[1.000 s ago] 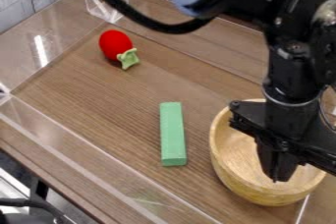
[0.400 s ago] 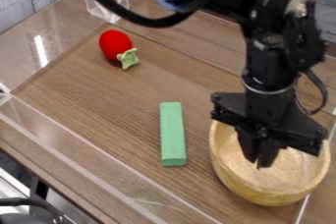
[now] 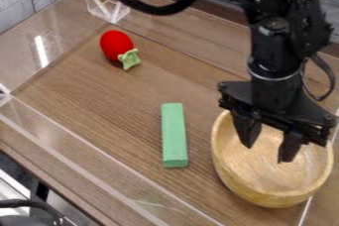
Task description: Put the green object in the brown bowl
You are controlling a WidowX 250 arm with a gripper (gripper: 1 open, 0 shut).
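My gripper is hanging empty over the brown bowl beside the green object, so I will back away and grasp the green object by its far end (image 3: 172,112).
The green object (image 3: 173,135) is a flat, long green bar lying on the wooden table, just left of the brown bowl (image 3: 241,179). That bowl, a large round light-brown wooden one, stands at the front right. My black gripper (image 3: 269,141) hangs over the bowl's middle, fingers pointing down and spread apart, with nothing between them. Its left finger (image 3: 252,133) is above the bowl's inside, a short way right of the bar. The arm hides part of the bowl's far rim.
A red strawberry-like toy (image 3: 118,48) with a small green leaf lies at the back left. Clear plastic walls (image 3: 40,52) run along the table's left and front edges. Black cables hang overhead at the back.
The gripper's fingers have spread from nearly closed to wide apart. The arm has shifted left over the bowl, toward the green bar. The bar and the toy have not moved.
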